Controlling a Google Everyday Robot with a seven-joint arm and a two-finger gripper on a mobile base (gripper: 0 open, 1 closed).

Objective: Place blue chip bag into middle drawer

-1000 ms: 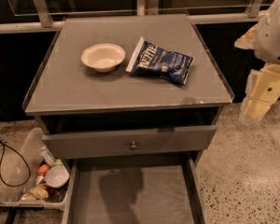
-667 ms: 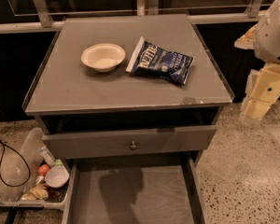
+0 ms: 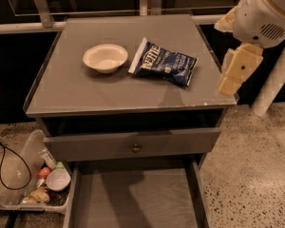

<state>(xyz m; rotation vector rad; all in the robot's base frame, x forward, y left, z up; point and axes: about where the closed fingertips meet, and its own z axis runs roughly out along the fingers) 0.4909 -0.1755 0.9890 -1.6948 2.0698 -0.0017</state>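
Observation:
Next, my gripper closes on the end of the blue chip bag (image 3: 178, 66), the one that is lying farther away from the cream round bowl.
The blue chip bag (image 3: 164, 62) lies flat on the grey cabinet top (image 3: 85, 91), right of centre, its white "Kettle" lettering at its left end. The middle drawer (image 3: 133, 198) is pulled open at the bottom of the view, and its flat grey floor is bare. My gripper (image 3: 237, 72), cream-coloured, hangs from the white arm (image 3: 268, 11) at the cabinet's right edge. It is to the right of the bag and apart from it, holding nothing.
A cream round bowl (image 3: 105, 57) sits just left of the bag. A shut drawer front with a small metal knob (image 3: 136, 147) is above the open drawer. A clear bin of clutter (image 3: 35, 184) and a black cable (image 3: 9, 158) lie on the floor at left.
My arm and gripper have moved left and a little up, toward the cabinet's right edge. The bag, bowl and drawer have not moved.

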